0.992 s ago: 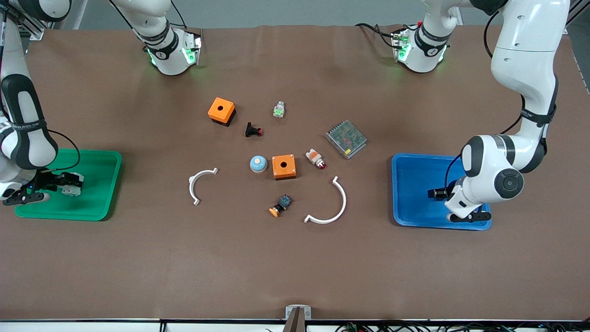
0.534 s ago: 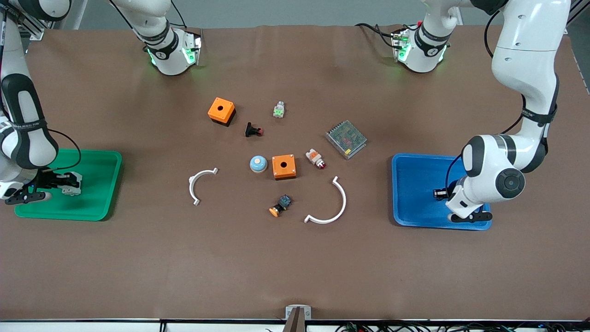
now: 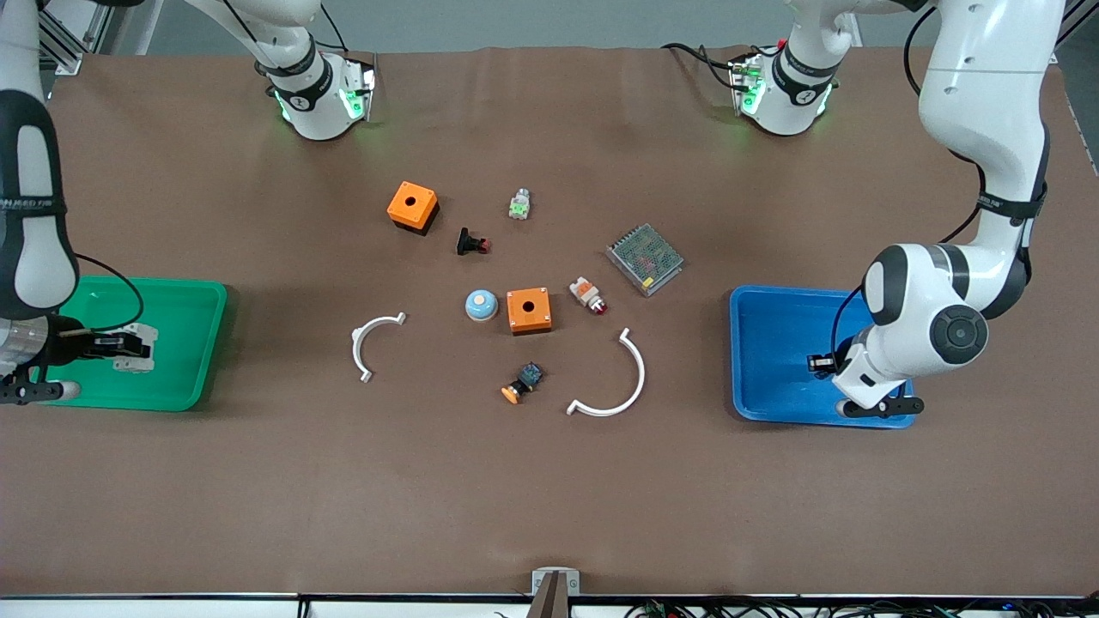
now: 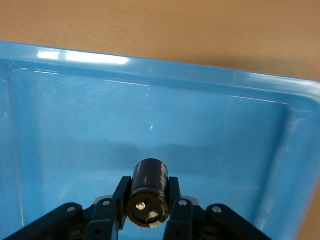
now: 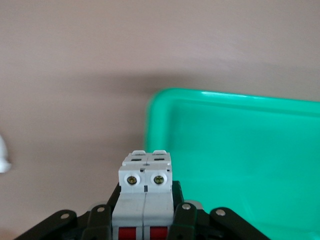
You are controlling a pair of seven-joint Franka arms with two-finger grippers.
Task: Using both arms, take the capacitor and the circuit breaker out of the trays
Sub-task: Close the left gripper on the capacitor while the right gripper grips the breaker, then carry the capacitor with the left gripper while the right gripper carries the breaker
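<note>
The capacitor, now held over the blue tray, will be set free by my left gripper as I let go of it inside the curve of the white arc nearer the blue tray (image 3: pixel 614 360).
My left gripper (image 4: pixel 148 200) is shut on the capacitor (image 4: pixel 148 190), a small black cylinder with a silvery end, held over the blue tray (image 4: pixel 210 140). In the front view the left gripper (image 3: pixel 822 363) hangs over the blue tray (image 3: pixel 773 343) at the left arm's end of the table. My right gripper (image 5: pixel 146 215) is shut on the breaker (image 5: pixel 145 190), a white-grey block with red levers, over the edge of the green tray (image 5: pixel 240 150). In the front view the breaker (image 3: pixel 136 348) shows over the green tray (image 3: pixel 176 343), held in the right gripper (image 3: pixel 129 348).
In the middle of the table lie two orange boxes (image 3: pixel 412 206) (image 3: pixel 528 310), a black button with red tip (image 3: pixel 470 243), a black-blue button with orange cap (image 3: pixel 522 383), a white-orange indicator (image 3: pixel 587 295), a blue dome (image 3: pixel 481 305), a metal grille box (image 3: pixel 645 258) and two white arcs (image 3: pixel 371 342) (image 3: pixel 614 379).
The right arm has shifted toward the table's end with the breaker, which stays over the green tray. The left arm has lifted a little with the capacitor over the blue tray.
</note>
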